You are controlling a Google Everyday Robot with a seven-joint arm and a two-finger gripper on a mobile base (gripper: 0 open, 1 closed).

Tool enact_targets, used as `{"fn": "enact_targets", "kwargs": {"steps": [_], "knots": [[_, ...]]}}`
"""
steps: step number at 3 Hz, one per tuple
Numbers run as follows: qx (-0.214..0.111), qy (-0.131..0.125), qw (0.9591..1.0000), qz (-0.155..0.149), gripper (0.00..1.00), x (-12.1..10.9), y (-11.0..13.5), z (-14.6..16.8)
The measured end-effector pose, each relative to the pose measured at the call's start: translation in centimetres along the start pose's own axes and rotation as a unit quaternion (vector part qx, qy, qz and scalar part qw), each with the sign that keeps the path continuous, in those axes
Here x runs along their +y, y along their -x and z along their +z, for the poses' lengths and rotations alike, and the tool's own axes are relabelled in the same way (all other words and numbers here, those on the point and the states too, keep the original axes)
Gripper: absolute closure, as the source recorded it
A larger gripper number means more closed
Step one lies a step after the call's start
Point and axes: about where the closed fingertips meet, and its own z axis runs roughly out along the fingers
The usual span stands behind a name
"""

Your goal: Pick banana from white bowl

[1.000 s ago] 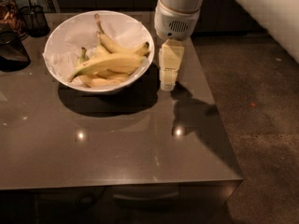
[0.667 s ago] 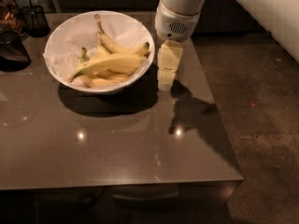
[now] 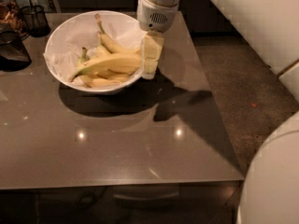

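Note:
The middle of the longest banana (image 3: 104, 63), the one lying across the white bowl, should be reached next by my gripper, which should close there.
The white bowl (image 3: 65, 29) stands at the back left of the grey table, lined with crumpled white paper. The banana (image 3: 110, 62), the longest and thickest, lies across the bowl's middle, its tip pointing left. A shorter banana (image 3: 110, 44) lies behind it, and a small green-stemmed one (image 3: 83, 56) is to its left. More yellow bananas lie underneath. My gripper (image 3: 150, 71) hangs from the white wrist (image 3: 158, 8), pointing down at the bowl's right rim, right at the banana's right end. Whether it touches the banana is unclear.
Dark glass containers (image 3: 13, 50) and a black mesh cup (image 3: 35, 18) stand at the table's far left. The glossy table (image 3: 117, 143) ends at a right edge near the carpet (image 3: 243, 78). White robot body parts fill the bottom right (image 3: 275, 181).
My gripper has moved left from beside the bowl to over its right rim, next to the banana's end. The bananas and bowl have not moved.

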Motion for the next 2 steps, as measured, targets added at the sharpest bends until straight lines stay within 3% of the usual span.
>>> {"fn": "enact_targets", "kwargs": {"steps": [1,2], "knots": [[-0.002,0.006,0.9999,-0.012,0.0,-1.4,1.7,0.6],[-0.005,0.018,0.9997,-0.016,0.09,-2.1,3.5,1.7]]}}
